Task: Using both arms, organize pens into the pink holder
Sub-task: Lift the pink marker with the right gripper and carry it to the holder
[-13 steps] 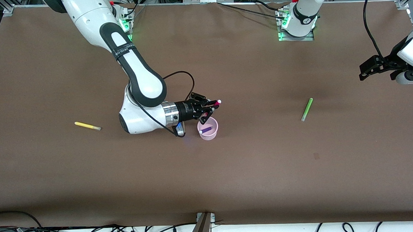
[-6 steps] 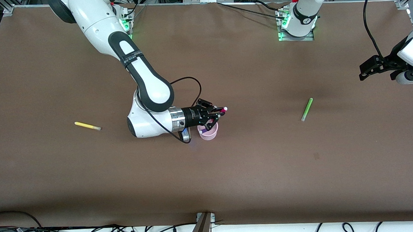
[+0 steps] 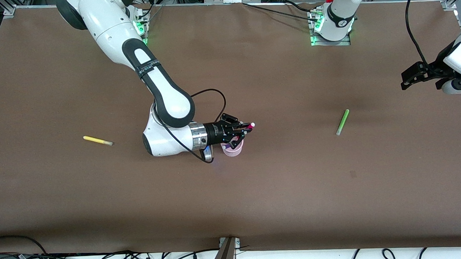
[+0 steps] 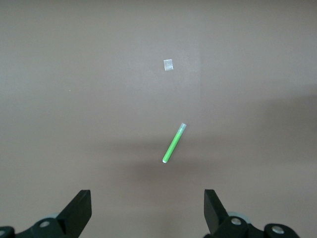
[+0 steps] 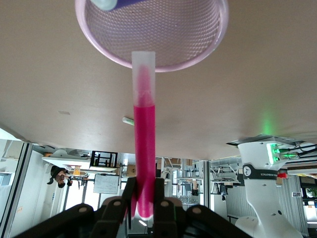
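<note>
Next, I let go of the magenta pen with my right gripper inside the pink holder (image 3: 234, 143) (image 5: 149, 27), so that it sits beside the purple pen. The magenta pen is held at a slant above the holder.
My right gripper (image 3: 241, 130) is shut on the magenta pen (image 3: 249, 125) and holds it at a slant just above the pink holder (image 3: 234, 151). In the right wrist view the magenta pen (image 5: 144, 134) points at the holder's rim (image 5: 163, 65), and the purple pen (image 5: 117, 4) lies inside the holder. The yellow pen (image 3: 97, 140) lies on the table toward the right arm's end. The green pen (image 3: 342, 122) lies toward the left arm's end. My left gripper (image 3: 405, 81) hangs open and waiting high above that end, and the green pen (image 4: 174, 143) shows ahead of its fingers (image 4: 79, 210).
A small pale scrap (image 4: 168, 64) lies on the brown tabletop (image 3: 293, 181) near the green pen. The arm bases (image 3: 332, 26) stand along the edge farthest from the front camera. Cables run along the nearest edge.
My right gripper has carried the magenta pen toward the front camera and now covers more of the pink holder. The left arm has not moved.
</note>
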